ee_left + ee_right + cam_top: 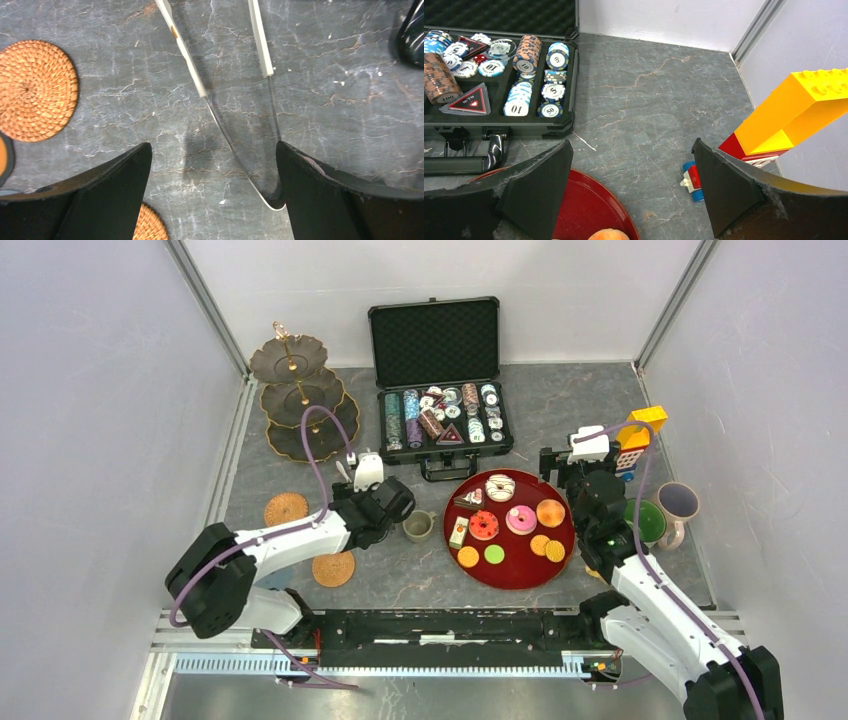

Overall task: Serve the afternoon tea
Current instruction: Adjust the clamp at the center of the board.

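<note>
The white-ended tongs lie slanted across my left gripper with their bend by a finger, so my left gripper should turn in line with them and close on both arms (pixel 226 136).
The dark scalloped three-tier stand (pixel 296 396) stands bare at the back left. A round red tray (pixel 512 575) holds the sweets: a white donut (pixel 500 487), a red donut (pixel 484 525), a pink donut (pixel 521 519), an orange round (pixel 551 512), a green round (pixel 494 554) and a cake slice (pixel 468 500). An olive mug (pixel 418 526) stands on the table just right of my left gripper (pixel 385 508). That gripper (pixel 214 195) is open over thin white-ended metal tongs. My right gripper (pixel 568 466) hovers open (pixel 631 190) at the tray's far right edge (pixel 584 210), above bare table.
An open black case of poker chips (pixel 440 390) sits at the back centre. A red-yellow block tower (pixel 635 435) leans at the right, with a green mug (pixel 648 522) and a grey mug (pixel 678 502) near it. Two woven coasters (pixel 286 508) (pixel 333 568) lie left. Thin metal, white-ended tongs (pixel 187 60) lie under my left gripper.
</note>
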